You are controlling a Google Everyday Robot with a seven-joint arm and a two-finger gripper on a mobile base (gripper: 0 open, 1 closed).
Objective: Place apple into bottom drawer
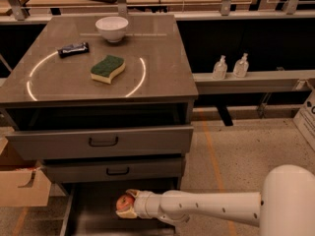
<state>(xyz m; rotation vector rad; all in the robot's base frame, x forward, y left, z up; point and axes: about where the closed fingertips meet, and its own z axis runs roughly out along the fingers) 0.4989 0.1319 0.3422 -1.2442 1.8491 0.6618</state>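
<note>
Next, the gripper releases the apple on the dark bottom near the middle of the bottom drawer [126,203].
The apple [123,202], small and red-orange, sits between the fingers of my gripper [126,204], which is shut on it. The gripper reaches in from the right on a white arm and holds the apple over the dark inside of the bottom drawer [93,215]. That drawer is pulled out below the two upper drawers; its grey left wall shows at the lower left. I cannot tell whether the apple touches the drawer floor.
The top drawer [103,141] stands pulled out above the middle drawer [115,170]. On the cabinet top are a white bowl [111,28], a green-yellow sponge [108,68] and a dark bar [73,48]. A cardboard box [17,183] stands at the left. Two bottles [230,67] stand on a shelf at the right.
</note>
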